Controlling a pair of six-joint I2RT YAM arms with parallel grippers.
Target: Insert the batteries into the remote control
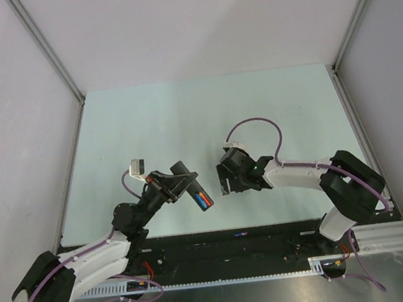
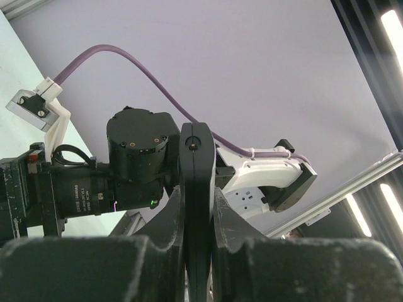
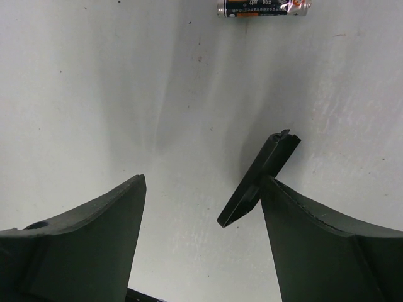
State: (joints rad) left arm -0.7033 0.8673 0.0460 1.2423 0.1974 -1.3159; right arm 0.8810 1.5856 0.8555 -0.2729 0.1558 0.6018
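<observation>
The black cover piece is leaning at an angle on edge against one finger. It should settle flat first, and then my right gripper should take it by its long sides (image 3: pixel 250 171).
My left gripper (image 1: pixel 170 186) is shut on the black remote control (image 1: pixel 188 182) and holds it tilted above the table. A blue battery (image 1: pixel 202 201) and a red-orange battery (image 1: pixel 207 196) lie side by side in the remote's open end. In the left wrist view the remote (image 2: pixel 196 182) stands edge-on between the closed jaws of my left gripper (image 2: pixel 197 217). My right gripper (image 1: pixel 227 181) is open just right of the remote. In the right wrist view a thin black cover piece (image 3: pixel 261 175) leans against the right finger of that gripper (image 3: pixel 203 184). A silvery-orange battery (image 3: pixel 264 7) lies on the table beyond.
The pale green table (image 1: pixel 204 114) is walled on the left, right and back. A black strip (image 1: pixel 270 241) runs along the near edge by the arm bases, with a small bluish object (image 1: pixel 240 232) on it. The right arm's wrist (image 2: pixel 129 160) is close in front of the left wrist camera.
</observation>
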